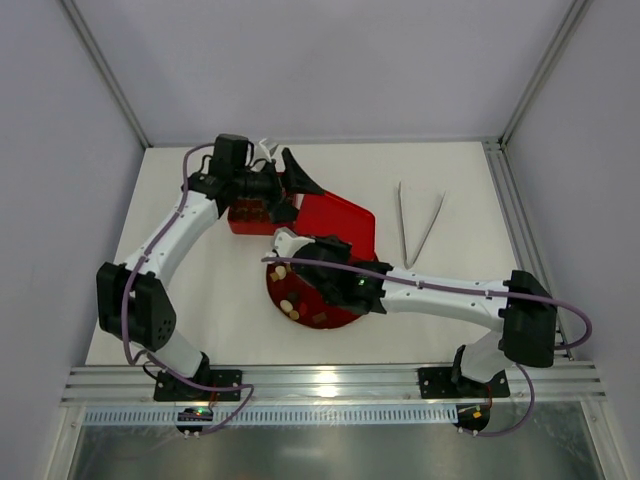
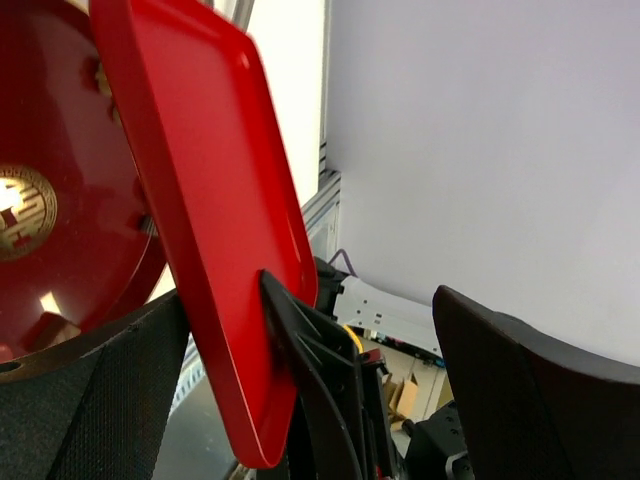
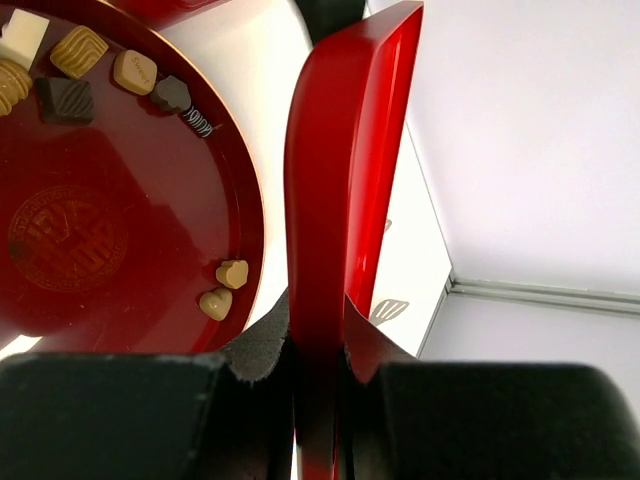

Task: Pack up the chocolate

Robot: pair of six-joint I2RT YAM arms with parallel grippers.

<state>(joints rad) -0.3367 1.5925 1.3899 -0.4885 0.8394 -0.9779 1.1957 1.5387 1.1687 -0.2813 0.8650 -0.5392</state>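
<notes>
Next, I let go of the red lid with my right gripper on top of the red box (image 1: 300, 187) behind the round plate.
Several tan, dark and cream chocolate pieces (image 3: 135, 71) lie on a round red plate (image 3: 150, 200), among them two tan hearts (image 3: 224, 288). In the top view more chocolate (image 1: 288, 306) shows on the plate (image 1: 330, 318). My right gripper (image 3: 318, 320) is shut on the edge of a flat red lid (image 3: 345, 150), holding it tilted in the air. My left gripper (image 2: 352, 285) is open, with one finger (image 2: 300, 340) resting against the lid (image 2: 200, 200). The other finger stands well away from it. The red box (image 1: 245, 215) sits under the left arm, mostly hidden.
Metal tongs (image 1: 420, 225) lie on the table to the right of the lid (image 1: 345, 225). Aluminium frame rails run along the near edge (image 1: 330, 378) and down the right side. Grey walls enclose the table on three sides.
</notes>
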